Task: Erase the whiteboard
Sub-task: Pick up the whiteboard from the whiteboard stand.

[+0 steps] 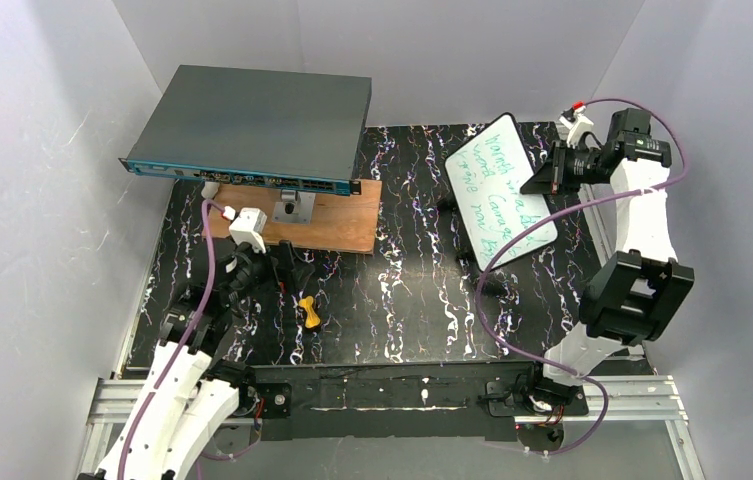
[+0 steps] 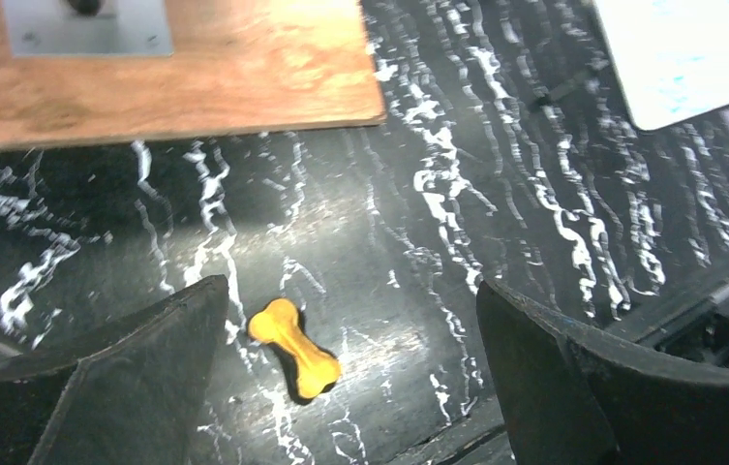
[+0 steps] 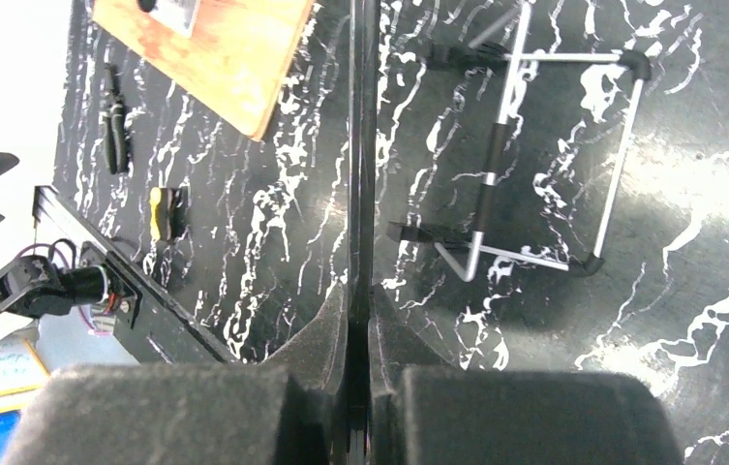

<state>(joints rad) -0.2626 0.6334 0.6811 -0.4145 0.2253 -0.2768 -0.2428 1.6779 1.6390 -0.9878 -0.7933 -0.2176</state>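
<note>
The robot's left gripper should next close on the narrow middle (image 1: 309, 313) (image 2: 295, 347) of the yellow bone-shaped object, because the whiteboard still has green handwriting to erase.
The whiteboard (image 1: 500, 190) is a small white board with green handwriting, tilted at the right of the black marbled mat. My right gripper (image 1: 544, 180) is shut on its right edge. In the right wrist view the board shows edge-on as a thin dark line (image 3: 361, 145) running up from between my shut fingers (image 3: 360, 320). Its wire stand (image 3: 554, 155) lies on the board's back side. My left gripper (image 1: 270, 268) is open and empty, well above the mat. A small yellow bone-shaped object (image 2: 294, 349) lies below its fingers, nearer the left one. A corner of the board shows in the left wrist view (image 2: 689, 53).
A large grey flat box with a blue front edge (image 1: 252, 125) stands at the back left on a metal bracket (image 1: 295, 207) fixed to a brown wooden plank (image 1: 337, 218). The yellow object (image 1: 308, 312) lies near the front left. White walls enclose the mat.
</note>
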